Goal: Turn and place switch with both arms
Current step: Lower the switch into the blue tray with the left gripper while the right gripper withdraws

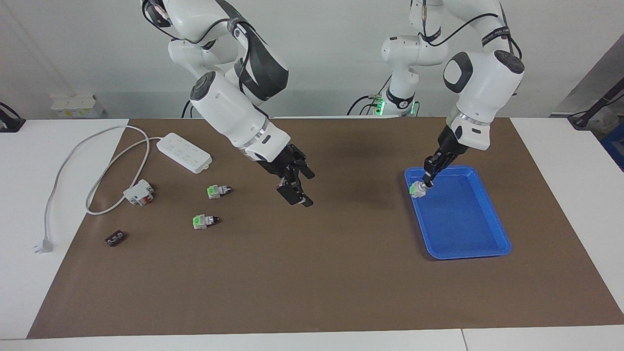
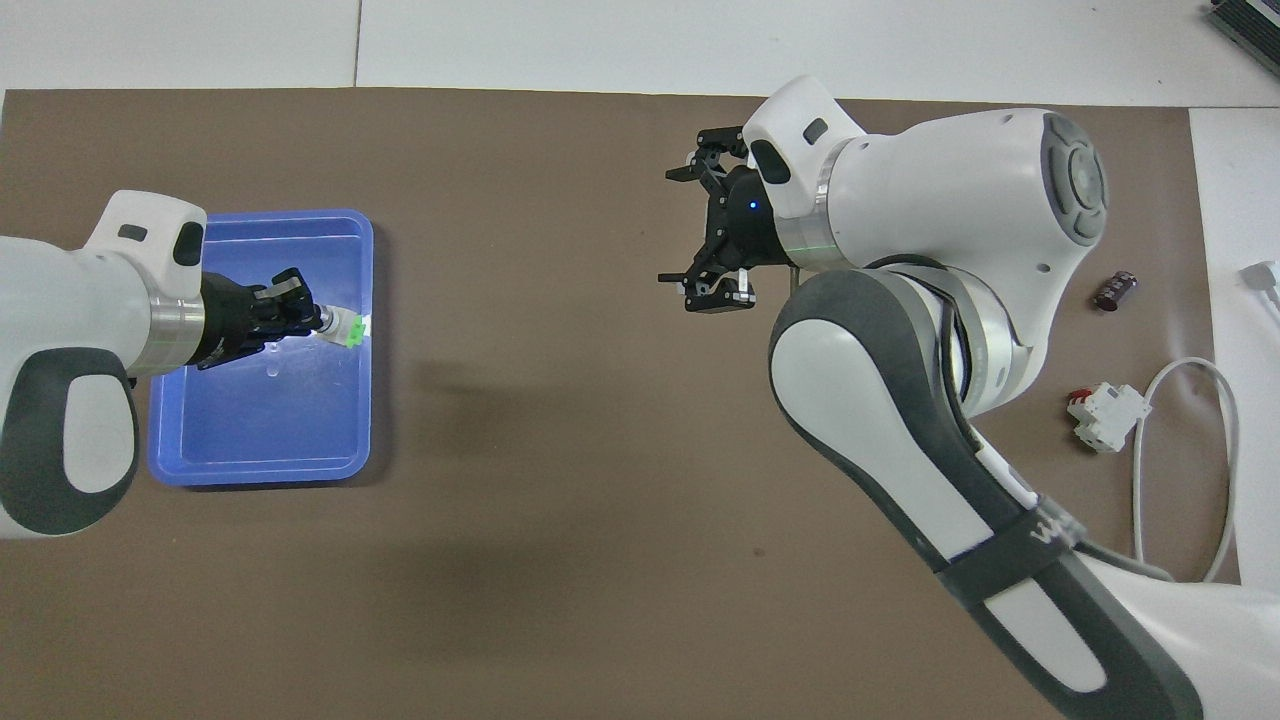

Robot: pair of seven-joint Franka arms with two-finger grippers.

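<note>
The switch, now held over the tray's rim, will be released by my left gripper on the bottom of the blue tray, at a spot close to the tray's lower edge (image 2: 228,430).
My left gripper (image 1: 426,184) is shut on a switch (image 1: 418,189) with a green end and white-grey body. It holds the switch over the rim of the blue tray (image 1: 468,253) on the side toward the table's middle. The switch does not touch the tray. The overhead view shows the left gripper (image 2: 318,322), the switch (image 2: 346,330) and the tray (image 2: 260,470). My right gripper (image 1: 300,187) is open and empty over the mat's middle (image 2: 685,225). Two more switches (image 1: 218,190) (image 1: 204,221) lie on the mat toward the right arm's end, hidden under the right arm in the overhead view.
A white-and-red block (image 1: 139,192) (image 2: 1105,415), a small dark brown piece (image 1: 115,238) (image 2: 1115,290) and a white power strip (image 1: 184,152) with its cable (image 1: 68,161) lie at the right arm's end of the table.
</note>
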